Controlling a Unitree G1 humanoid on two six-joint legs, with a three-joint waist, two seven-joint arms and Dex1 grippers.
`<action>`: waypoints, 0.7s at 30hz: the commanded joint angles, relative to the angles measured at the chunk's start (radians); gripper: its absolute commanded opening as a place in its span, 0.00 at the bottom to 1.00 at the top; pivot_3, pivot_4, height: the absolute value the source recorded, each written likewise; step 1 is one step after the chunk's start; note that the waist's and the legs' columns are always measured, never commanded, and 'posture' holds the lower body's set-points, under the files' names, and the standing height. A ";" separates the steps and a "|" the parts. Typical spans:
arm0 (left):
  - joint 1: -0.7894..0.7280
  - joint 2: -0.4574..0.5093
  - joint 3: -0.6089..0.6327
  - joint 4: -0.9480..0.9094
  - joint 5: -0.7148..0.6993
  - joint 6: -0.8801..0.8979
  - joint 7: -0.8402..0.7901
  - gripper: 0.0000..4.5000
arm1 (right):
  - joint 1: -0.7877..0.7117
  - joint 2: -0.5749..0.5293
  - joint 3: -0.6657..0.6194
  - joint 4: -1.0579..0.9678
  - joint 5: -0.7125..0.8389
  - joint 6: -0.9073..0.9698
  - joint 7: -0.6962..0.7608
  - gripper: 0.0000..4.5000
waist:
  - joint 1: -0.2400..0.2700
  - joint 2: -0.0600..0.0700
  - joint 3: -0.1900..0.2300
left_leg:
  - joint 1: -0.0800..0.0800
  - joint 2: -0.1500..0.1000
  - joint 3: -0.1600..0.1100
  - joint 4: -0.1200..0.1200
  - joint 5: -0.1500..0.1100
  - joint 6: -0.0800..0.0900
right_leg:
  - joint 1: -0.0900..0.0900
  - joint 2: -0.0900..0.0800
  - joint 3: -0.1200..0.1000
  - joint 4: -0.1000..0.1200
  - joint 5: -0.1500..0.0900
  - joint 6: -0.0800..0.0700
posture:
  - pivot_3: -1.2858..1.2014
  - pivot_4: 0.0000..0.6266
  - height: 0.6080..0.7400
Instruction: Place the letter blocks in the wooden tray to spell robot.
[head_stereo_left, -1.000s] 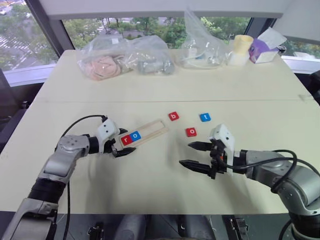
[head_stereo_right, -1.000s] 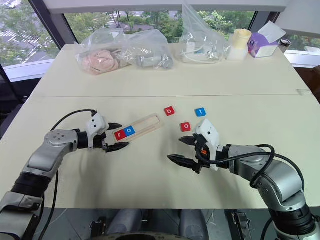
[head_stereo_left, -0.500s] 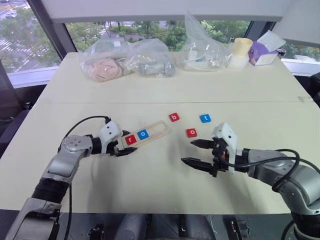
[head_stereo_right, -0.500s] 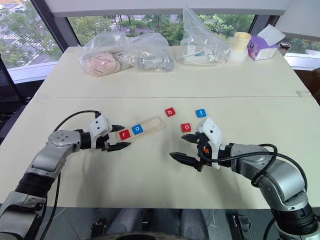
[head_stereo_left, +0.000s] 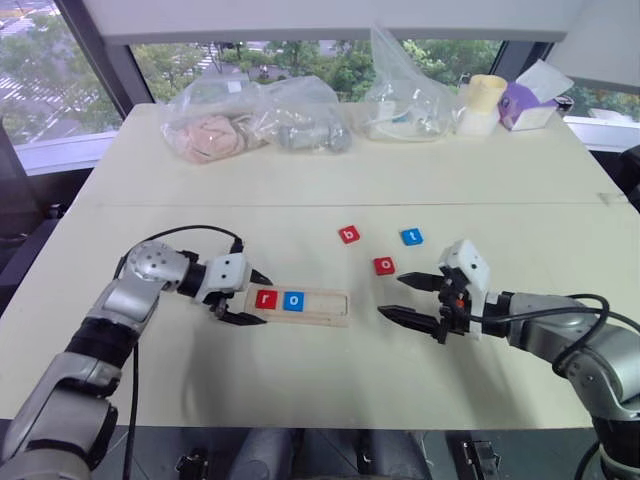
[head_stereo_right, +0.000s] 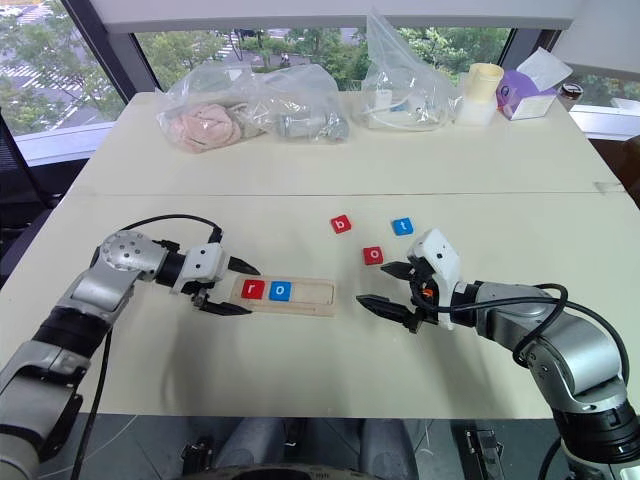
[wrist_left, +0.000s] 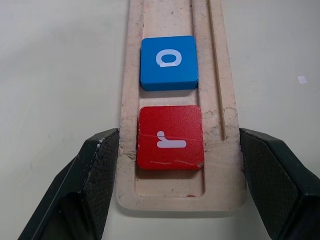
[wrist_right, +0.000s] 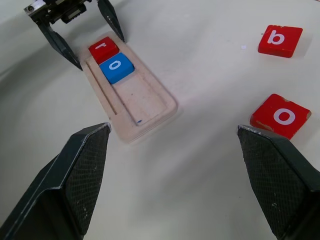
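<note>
My right gripper is to close on the red b block (head_stereo_left: 349, 234) (wrist_right: 280, 41), past the red o block, because b is the next letter in robot.
The wooden tray (head_stereo_left: 325, 304) lies crosswise in front of me, holding a red r block (head_stereo_left: 265, 299) and a blue o block (head_stereo_left: 293, 301) side by side at its left end. My left gripper (head_stereo_left: 262, 300) is shut on that end of the tray, one finger pressed against each long side (wrist_left: 102, 170). Three blocks lie loose beyond the tray: a red b (head_stereo_left: 349, 235), a red o (head_stereo_left: 384, 265) and a blue t (head_stereo_left: 411, 237). Just right of the tray and near the red o, my right gripper (head_stereo_left: 391, 297) hovers open and empty.
Along the table's far edge sit three clear plastic bags (head_stereo_left: 215, 125) (head_stereo_left: 405, 95), a pale cup (head_stereo_left: 482, 100) and a purple box (head_stereo_left: 530, 95). A seam (head_stereo_left: 150, 205) runs across the table behind the blocks.
The left gripper closed on the tray's end and swung it from a diagonal to lie straight across. The right gripper shifted slightly right, still open.
</note>
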 joint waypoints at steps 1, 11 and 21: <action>-0.016 -0.039 -0.021 0.055 0.049 -0.004 0.033 0.70 | 0.015 0.001 -0.042 -0.041 0.014 -0.005 -0.018 0.92 | 0.003 0.000 0.000 | 0.000 0.000 0.000 0.001 0.000 0.000 | 0.000 0.000 0.000 0.000 0.000 0.001 | 0.52 0.24 1.00; 0.056 -0.059 0.029 -0.086 0.005 0.190 0.069 0.99 | -0.017 0.025 -0.023 -0.010 -0.014 -0.032 -0.057 0.92 | -0.004 0.000 0.000 | 0.000 0.000 0.000 0.003 0.000 0.001 | 0.001 0.000 0.000 0.000 0.001 0.003 | 0.52 0.24 1.00; 0.214 0.109 0.277 -0.568 -0.301 0.772 0.119 0.99 | -0.475 0.375 0.170 0.452 -0.303 -0.079 -0.355 0.92 | -0.040 -0.001 0.001 | -0.001 0.002 0.000 -0.001 0.001 -0.002 | -0.005 0.004 0.003 0.003 0.003 0.000 | 0.52 0.24 1.00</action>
